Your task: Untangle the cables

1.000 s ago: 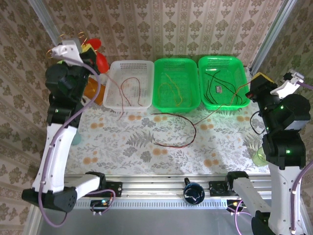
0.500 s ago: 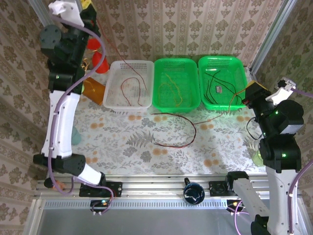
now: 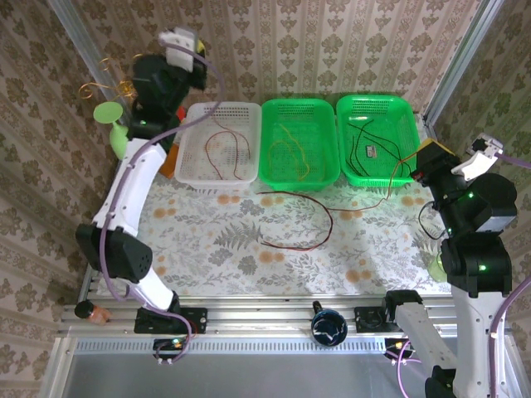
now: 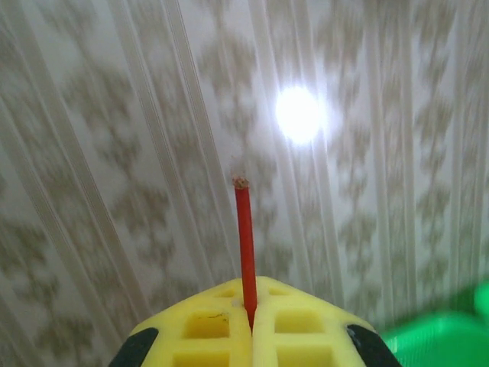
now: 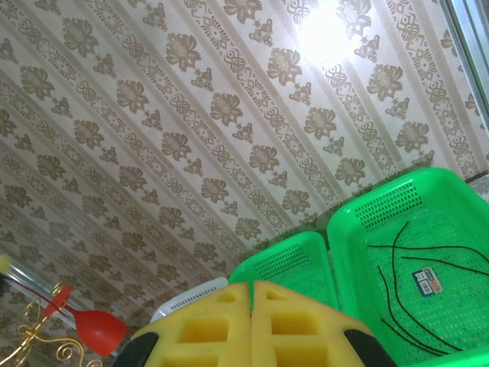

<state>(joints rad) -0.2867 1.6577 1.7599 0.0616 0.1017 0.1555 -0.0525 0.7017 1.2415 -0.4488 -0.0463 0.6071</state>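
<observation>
Next, my left gripper lets go of the red cable's end over the cable's own curls inside the white basket [image 3: 231, 149], where I need to let it go.
In the left wrist view my left gripper [image 4: 250, 306] is shut on the end of a red cable [image 4: 244, 237], which sticks straight out from between the yellow pads. From above, that gripper [image 3: 184, 43] is raised high over the back left, near the white basket [image 3: 192, 112]. A red cable [image 3: 228, 153] curls in the white basket, a yellow-olive one [image 3: 290, 157] in the middle green basket, and black ones [image 3: 365, 145] in the right green basket. A red and dark cable [image 3: 311, 220] loops on the table. My right gripper [image 3: 425, 157] [image 5: 252, 287] is shut; a thin orange-red cable [image 3: 397, 178] rises toward it.
Three baskets stand in a row at the back: white, green [image 3: 270, 112] and green [image 3: 411, 112]. A red goblet [image 5: 99, 329] and a gold wire stand [image 3: 104, 79] are at the back left. A small bottle with a black cap lies on the front rail.
The left arm has swung from the far left corner to the right, toward the white basket, keeping its grip. The right arm has hardly moved.
</observation>
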